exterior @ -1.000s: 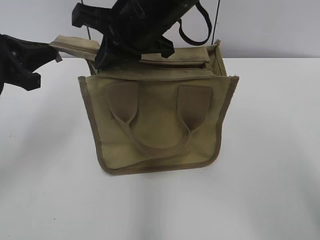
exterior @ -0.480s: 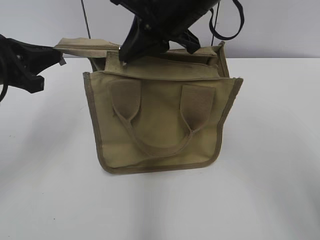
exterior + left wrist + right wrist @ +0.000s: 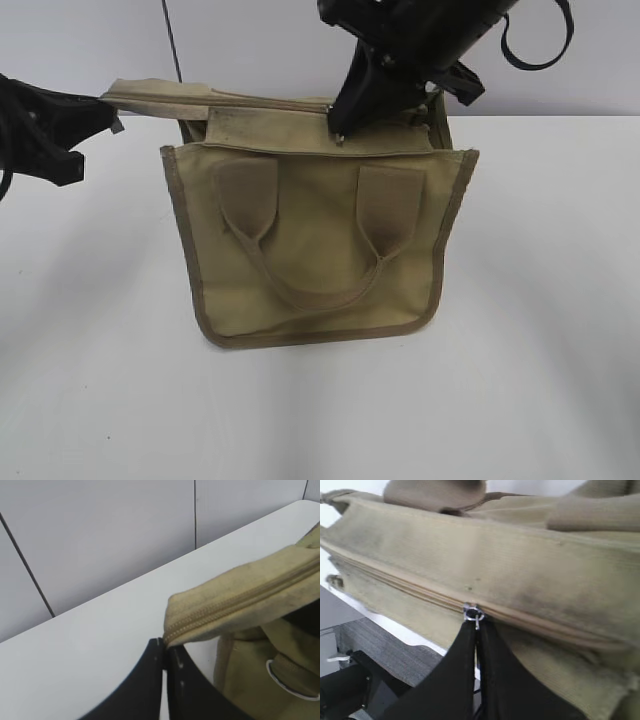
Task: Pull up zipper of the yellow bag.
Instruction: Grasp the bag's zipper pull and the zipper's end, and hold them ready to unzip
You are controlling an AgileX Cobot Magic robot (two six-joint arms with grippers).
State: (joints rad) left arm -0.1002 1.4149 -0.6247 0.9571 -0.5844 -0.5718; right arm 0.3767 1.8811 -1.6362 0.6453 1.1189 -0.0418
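Next, I release the silver zipper pull with my right gripper at the zipper's end (image 3: 401,124) farthest from my left gripper.
The yellow bag (image 3: 320,240) stands upright on the white table, its front handle hanging down its face. The zipper (image 3: 250,100) runs along the top panel; it also shows in the right wrist view (image 3: 410,592) and the left wrist view (image 3: 240,602). My left gripper (image 3: 112,115) (image 3: 165,645) is shut on the left end of the zipper tape, holding it out to the left. My right gripper (image 3: 338,130) (image 3: 476,625) is shut on the silver zipper pull (image 3: 472,614), right of the panel's middle.
A grey wall with a dark vertical seam (image 3: 172,45) stands behind the white table (image 3: 540,300). A black strap (image 3: 540,40) loops off the right arm. A grey floor and a dark frame (image 3: 365,680) show below the table edge.
My right gripper has moved to the right along the top panel, drawing the pull with it. The top panel is now stretched straighter. The left gripper has stayed put.
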